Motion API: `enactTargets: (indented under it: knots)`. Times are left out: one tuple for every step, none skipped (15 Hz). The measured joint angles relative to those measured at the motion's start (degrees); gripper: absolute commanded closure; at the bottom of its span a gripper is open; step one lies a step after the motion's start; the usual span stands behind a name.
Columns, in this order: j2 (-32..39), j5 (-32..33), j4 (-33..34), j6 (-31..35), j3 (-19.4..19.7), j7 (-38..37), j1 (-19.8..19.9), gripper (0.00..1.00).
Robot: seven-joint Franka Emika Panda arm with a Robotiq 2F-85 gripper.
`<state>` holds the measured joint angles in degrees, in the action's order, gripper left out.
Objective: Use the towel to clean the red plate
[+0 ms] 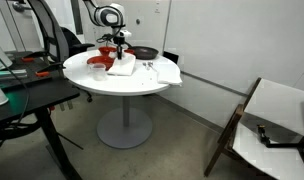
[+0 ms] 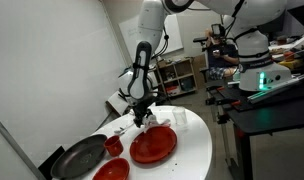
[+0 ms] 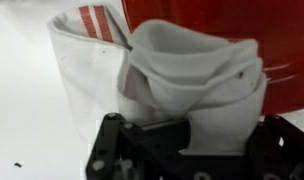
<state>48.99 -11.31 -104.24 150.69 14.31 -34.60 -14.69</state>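
I should use my gripper to set the white towel down on the table point(image 1: 136, 69) between the red plate and the other white cloth.
The red plate point(image 2: 154, 146) lies on the round white table point(image 2: 197, 150); it also shows in an exterior view point(image 1: 99, 61) and at the top of the wrist view point(image 3: 202, 14). The towel point(image 3: 192, 80) is white with red stripes, bunched up, and held in my gripper point(image 3: 190, 138). Part of it rests on the table beside the plate's edge and part lies over the plate. My gripper point(image 2: 142, 116) is shut on the towel, low over the plate's edge; it also shows in an exterior view point(image 1: 118, 50).
A dark pan point(image 2: 80, 157), a red cup point(image 2: 114, 146) and a red bowl point(image 2: 112, 170) sit near the plate. Another white cloth point(image 1: 162, 72) lies by the table edge. A desk point(image 1: 32, 100) and a chair point(image 1: 272, 125) stand around the table.
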Motion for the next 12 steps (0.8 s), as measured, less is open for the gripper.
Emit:
enactTargets:
  knots:
    - [0.0,0.0,0.5,0.0,0.6,-0.7,0.5,0.98]
    - [0.0,0.0,0.9,0.0,1.1,-1.5,1.1,0.98]
    - [0.0,0.0,1.2,0.0,1.5,-2.4,1.5,0.98]
    - [0.0,0.0,1.4,0.0,1.9,-3.2,2.0,0.99]
    - [0.0,0.0,1.6,0.0,2.3,-4.0,2.4,0.99]
    - [0.0,0.1,1.7,0.0,2.7,-4.9,2.7,0.99]
    - [0.0,0.1,1.8,0.0,3.1,-5.7,3.0,0.98]
    - [0.0,0.2,1.8,0.0,3.5,-6.6,3.3,0.98]
    - [0.0,0.2,1.8,0.0,3.8,-7.4,3.5,0.98]
    - [0.1,0.2,1.8,0.0,3.9,-8.2,3.9,0.99]
    - [0.2,0.2,1.8,0.0,4.0,-9.1,4.3,0.99]
    - [0.4,0.2,1.8,0.0,4.0,-9.7,4.8,0.99]
